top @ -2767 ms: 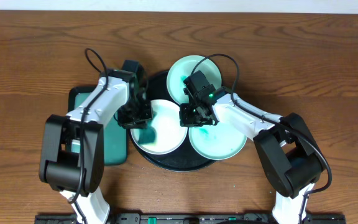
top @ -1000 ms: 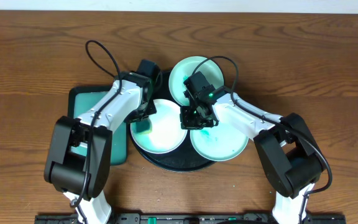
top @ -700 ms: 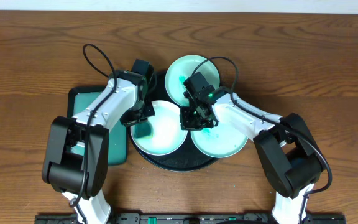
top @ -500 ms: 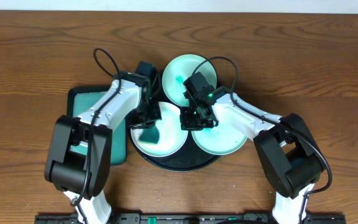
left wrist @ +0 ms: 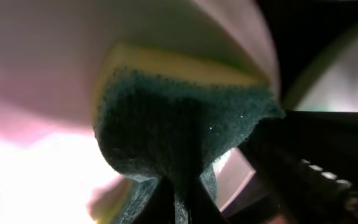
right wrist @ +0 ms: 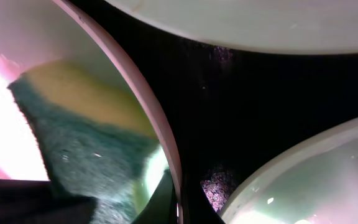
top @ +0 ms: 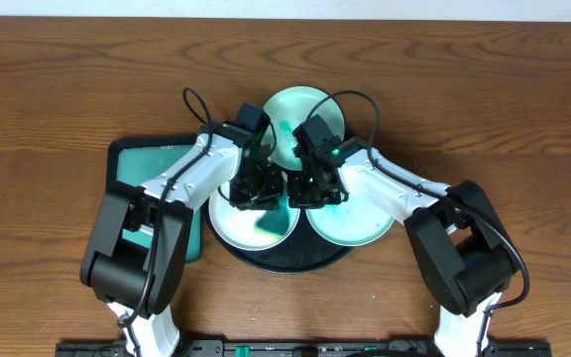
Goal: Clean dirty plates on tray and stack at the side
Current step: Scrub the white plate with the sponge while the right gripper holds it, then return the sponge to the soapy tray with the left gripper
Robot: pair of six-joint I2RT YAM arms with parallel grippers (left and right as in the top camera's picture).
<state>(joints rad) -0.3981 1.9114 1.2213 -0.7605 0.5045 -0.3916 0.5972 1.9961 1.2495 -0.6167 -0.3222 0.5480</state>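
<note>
I will use my left gripper to release the green-and-yellow sponge in the middle of the rectangular teal tray point(top: 165, 201).
The round black tray point(top: 287, 264) carries three plates. The white plate point(top: 230, 224) lies at its front left. One mint plate point(top: 303, 107) with a teal smear sits at the back, and another mint plate point(top: 357, 228) at the right. My left gripper point(top: 259, 193) is shut on a green-and-yellow sponge point(left wrist: 179, 118) pressed onto the white plate's right side point(left wrist: 42, 93). My right gripper point(top: 311, 188) is shut on the white plate's rim point(right wrist: 146, 102), its fingertips point(right wrist: 166, 198) straddling the edge. The sponge point(right wrist: 79, 152) shows just inside that rim.
A rectangular teal tray point(top: 157, 159) with a dark rim lies left of the black tray, partly under my left arm. Both arms meet over the tray's middle. Bare wooden table point(top: 504, 99) surrounds everything.
My left gripper has swept the sponge across the white plate from its left edge to its right side, close to my right gripper. The right arm has stayed put on the rim.
</note>
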